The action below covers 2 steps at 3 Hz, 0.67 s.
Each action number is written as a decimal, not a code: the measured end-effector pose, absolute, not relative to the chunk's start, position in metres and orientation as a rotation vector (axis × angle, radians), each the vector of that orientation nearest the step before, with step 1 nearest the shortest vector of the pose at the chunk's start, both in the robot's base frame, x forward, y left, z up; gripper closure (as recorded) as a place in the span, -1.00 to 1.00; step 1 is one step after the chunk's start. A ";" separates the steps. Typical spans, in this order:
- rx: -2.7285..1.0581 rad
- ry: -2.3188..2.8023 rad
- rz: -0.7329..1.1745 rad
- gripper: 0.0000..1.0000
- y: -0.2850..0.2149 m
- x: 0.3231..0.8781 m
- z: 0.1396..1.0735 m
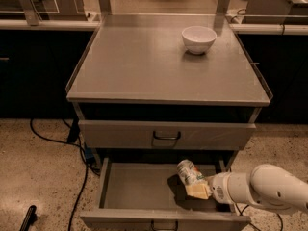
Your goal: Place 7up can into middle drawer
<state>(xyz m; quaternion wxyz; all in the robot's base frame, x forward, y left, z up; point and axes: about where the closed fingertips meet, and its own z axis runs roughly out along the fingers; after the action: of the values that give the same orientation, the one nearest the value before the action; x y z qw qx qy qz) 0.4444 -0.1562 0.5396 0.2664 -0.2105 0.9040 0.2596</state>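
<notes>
The 7up can, now tilted and held high over the open drawer's bottom, will be released on the shadowed patch of the middle drawer's bottom (177,186), behind its black handle.
The 7up can (188,172) is silvery-white with green marks and is tilted, high over the bottom of the open middle drawer (139,194), right of its centre. My gripper (196,187) comes in from the right on a white arm and is shut on the can's lower end, its tan fingers (198,191) well above the drawer floor. The can casts a shadow on the floor to its left. The drawer is pulled out, with its black handle at the front edge.
The upper drawer front (166,134) with a black handle is shut above. A white bowl (198,39) stands at the back right of the cabinet top (144,66). Black cables (57,138) lie on the speckled floor at the left.
</notes>
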 end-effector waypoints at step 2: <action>-0.545 2.551 0.785 1.00 -0.149 0.455 0.459</action>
<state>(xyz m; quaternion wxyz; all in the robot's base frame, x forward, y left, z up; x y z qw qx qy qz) 0.4550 -0.1492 0.4590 0.2071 -0.1956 0.9162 0.2819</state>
